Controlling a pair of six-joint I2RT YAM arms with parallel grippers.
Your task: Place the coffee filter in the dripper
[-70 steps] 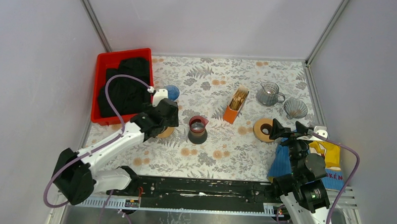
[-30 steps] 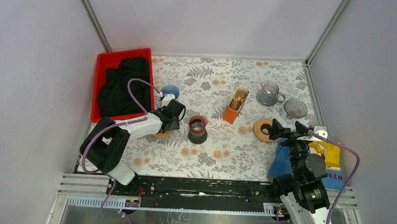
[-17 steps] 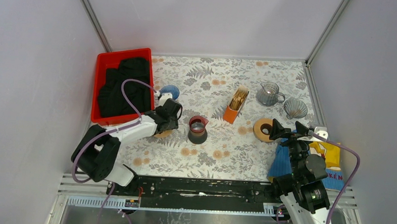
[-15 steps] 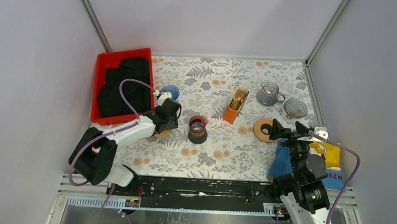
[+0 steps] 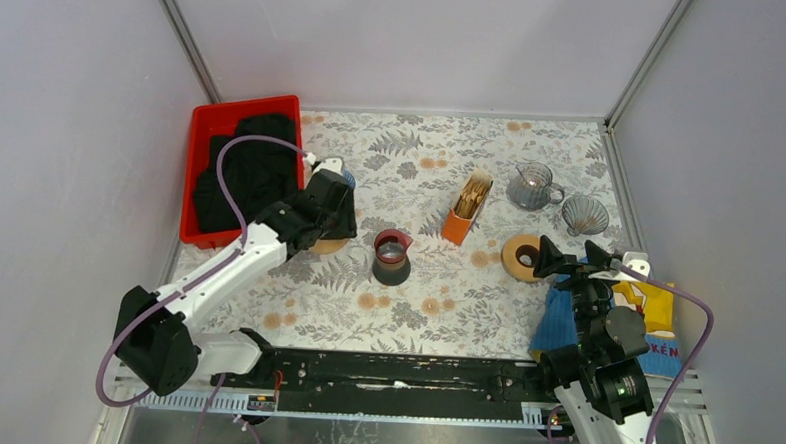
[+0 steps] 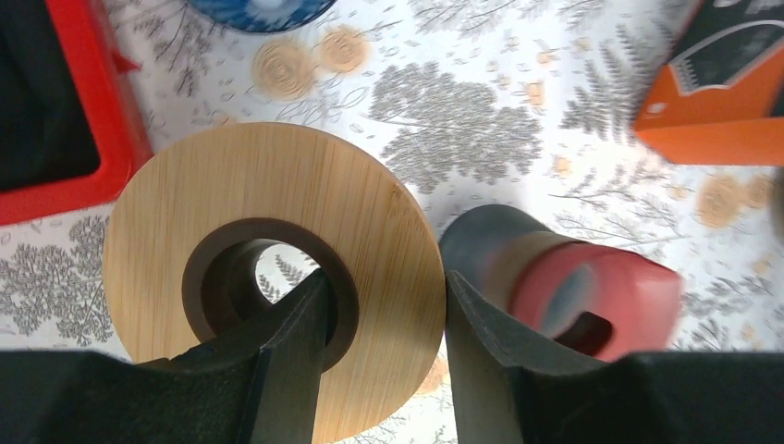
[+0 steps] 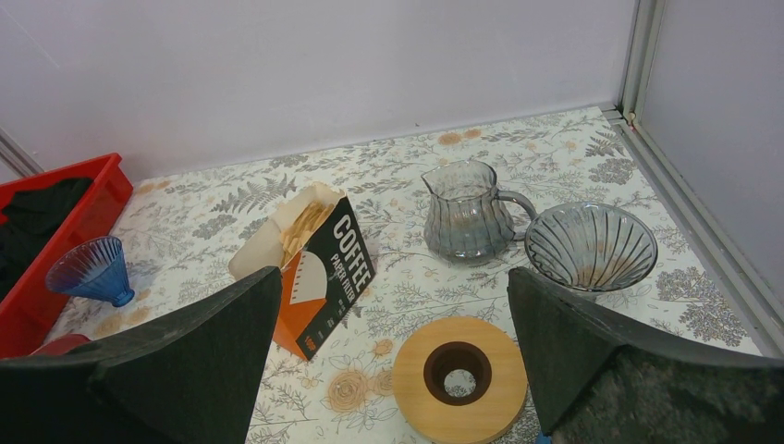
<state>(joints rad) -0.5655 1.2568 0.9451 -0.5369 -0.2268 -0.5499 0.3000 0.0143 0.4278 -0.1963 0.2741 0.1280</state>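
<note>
The robot's left gripper will release the wooden ring on the top rim of the red carafe [image 5: 392,246] [image 6: 596,298].
Brown paper filters [image 7: 300,220] stand in an orange coffee filter box [image 5: 463,220] at mid table. A clear glass dripper [image 5: 583,214] sits at the far right beside a glass carafe [image 5: 532,186]. A blue dripper [image 7: 92,268] stands at the far left, mostly hidden by my left arm in the top view. My left gripper [image 5: 330,235] is shut on the rim of a wooden ring [image 6: 268,277], one finger in its hole, next to a red carafe [image 5: 392,254]. My right gripper [image 5: 573,258] is open and empty above a second wooden ring [image 5: 520,256].
A red bin [image 5: 201,124] with black cloth stands at the far left. A blue cloth [image 5: 557,319] and a yellow packet [image 5: 656,304] lie at the near right by my right arm. Grey walls close in the table on three sides.
My left arm has swung out and its gripper has moved a little toward the far side, taking the wooden ring with it. The right arm has not moved.
</note>
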